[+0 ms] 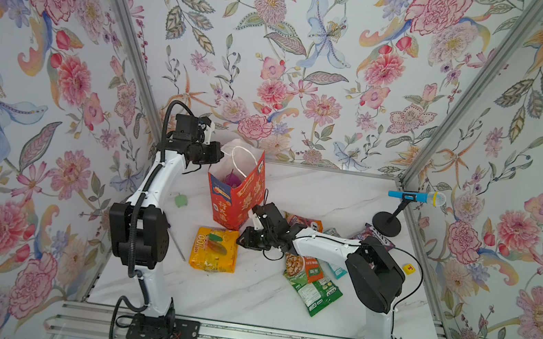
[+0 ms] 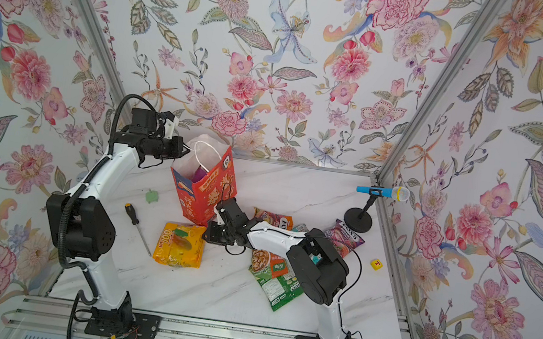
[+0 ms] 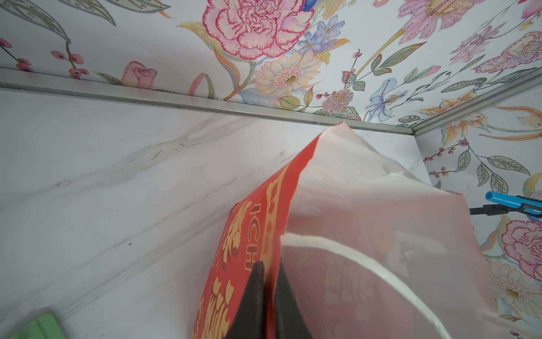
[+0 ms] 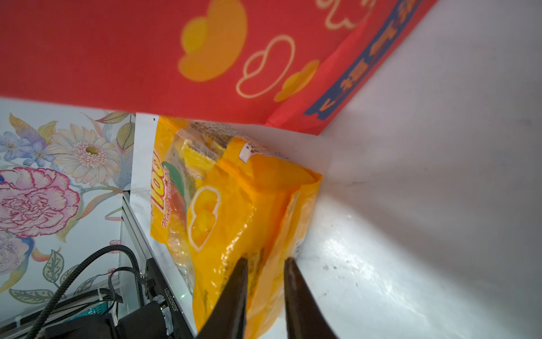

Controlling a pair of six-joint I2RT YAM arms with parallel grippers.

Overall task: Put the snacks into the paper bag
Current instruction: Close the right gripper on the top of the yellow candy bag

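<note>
Next, I open my right gripper wider and grip the full edge [image 1: 232, 254] before lifting the yellow-orange packet, because its narrow fingers span only part of the packet's thick edge.
The red-orange paper bag [image 1: 241, 195] [image 2: 202, 189] stands open at the back middle of the table, with a purple packet [image 1: 231, 175] inside it. My left gripper [image 3: 268, 264] [image 1: 223, 153] is shut on the bag's rim [image 3: 352, 220]. A yellow-orange snack packet [image 1: 214, 250] [image 4: 234, 205] lies flat in front of the bag. My right gripper [image 4: 265, 261] [image 1: 239, 241] is low at that packet's right edge, and this edge fills the narrow gap between its jaws. Further snacks lie under and behind the right arm: orange-green [image 1: 303, 266], green [image 1: 319, 294], teal [image 1: 337, 269] and fruit-printed [image 2: 343, 236].
A small green blob [image 1: 181, 200] and a screwdriver [image 2: 136, 221] lie left of the bag. A yellow cube [image 1: 409, 268] sits near the right wall. A blue microphone [image 1: 414, 197] on a black stand [image 1: 386, 224] is at the back right.
</note>
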